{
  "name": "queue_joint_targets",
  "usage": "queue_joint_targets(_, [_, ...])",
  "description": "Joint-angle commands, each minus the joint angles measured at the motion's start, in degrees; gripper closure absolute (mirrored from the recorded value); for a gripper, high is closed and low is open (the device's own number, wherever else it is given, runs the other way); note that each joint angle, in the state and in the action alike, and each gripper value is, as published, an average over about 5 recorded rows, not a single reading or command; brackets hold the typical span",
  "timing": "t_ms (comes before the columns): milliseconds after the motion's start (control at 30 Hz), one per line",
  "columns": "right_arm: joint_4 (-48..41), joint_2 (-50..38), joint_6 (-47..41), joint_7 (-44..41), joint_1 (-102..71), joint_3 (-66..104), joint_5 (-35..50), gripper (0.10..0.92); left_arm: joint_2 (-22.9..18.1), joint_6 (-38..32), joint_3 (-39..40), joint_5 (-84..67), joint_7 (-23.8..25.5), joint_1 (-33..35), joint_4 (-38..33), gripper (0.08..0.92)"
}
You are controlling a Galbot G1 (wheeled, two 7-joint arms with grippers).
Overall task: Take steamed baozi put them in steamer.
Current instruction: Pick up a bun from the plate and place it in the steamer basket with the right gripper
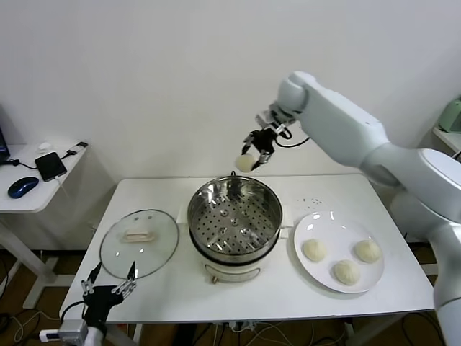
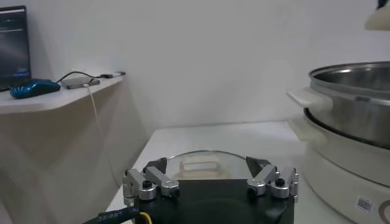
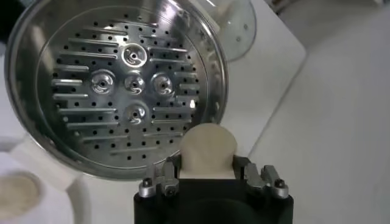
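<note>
The robot's right gripper will set the baozi down on the far part of the steamer's perforated tray point(image 1: 230, 201) point(image 3: 170, 106).
My right gripper point(image 1: 251, 157) is shut on one cream-white baozi point(image 1: 245, 163) and holds it in the air above the far rim of the steamer point(image 1: 235, 213). In the right wrist view the baozi point(image 3: 208, 150) sits between the fingers over the steamer's edge, with the perforated tray point(image 3: 125, 91) empty. Three more baozi point(image 1: 314, 249) point(image 1: 366, 250) point(image 1: 346, 272) lie on the white plate point(image 1: 325, 223) right of the steamer. My left gripper point(image 1: 108, 287) is open and parked low at the table's front left corner, also seen in the left wrist view point(image 2: 210, 176).
The glass lid point(image 1: 140, 242) with white handle lies flat left of the steamer, just ahead of the left gripper. A side table point(image 1: 29, 189) at far left holds a phone and a blue mouse. The wall stands close behind the table.
</note>
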Motion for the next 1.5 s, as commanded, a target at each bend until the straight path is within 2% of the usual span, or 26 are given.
queue_joint_targets(33, [1.39, 3.21, 15.48, 3.28, 2.03, -7.77, 1.80, 0.448, -0.63, -0.06, 0.15, 0.09, -0.12, 0.18, -0.15, 0.177])
queue_joint_targets(167, [3.21, 1.86, 17.77, 2.96, 0.62, -9.43, -1.36, 0.448, -0.70, -0.08, -0.03, 0.05, -0.21, 0.30, -0.15, 0.177])
queue_joint_targets(400, [2.25, 1.17, 17.86, 4.46, -3.17, -4.56, -15.69, 0.451, -1.00, -0.10, 0.15, 0.08, -0.33, 0.21, 0.12, 0.177])
queue_joint_targets(667, [-0.81, 3.82, 17.86, 8.58, -6.05, -0.62, -24.05, 0.448, -1.23, 0.04, 0.42, 0.19, -0.24, 0.06, -0.03, 0.177])
queue_joint_targets(1100, [-1.65, 5.16, 17.86, 11.82, -9.35, 0.56, -28.13, 0.440, -1.47, 0.10, 0.65, 0.28, -0.15, -0.42, 0.60, 0.177])
queue_joint_targets(1367, [0.15, 3.95, 17.86, 12.18, -8.87, -2.21, -23.34, 0.247, -1.44, 0.05, 0.48, 0.28, -0.10, -0.40, 1.02, 0.177])
queue_joint_targets(1500, [2.62, 2.05, 17.64, 8.89, -6.92, -3.57, -16.16, 0.206, -1.46, 0.04, 0.52, 0.25, -0.11, -0.45, 1.09, 0.177])
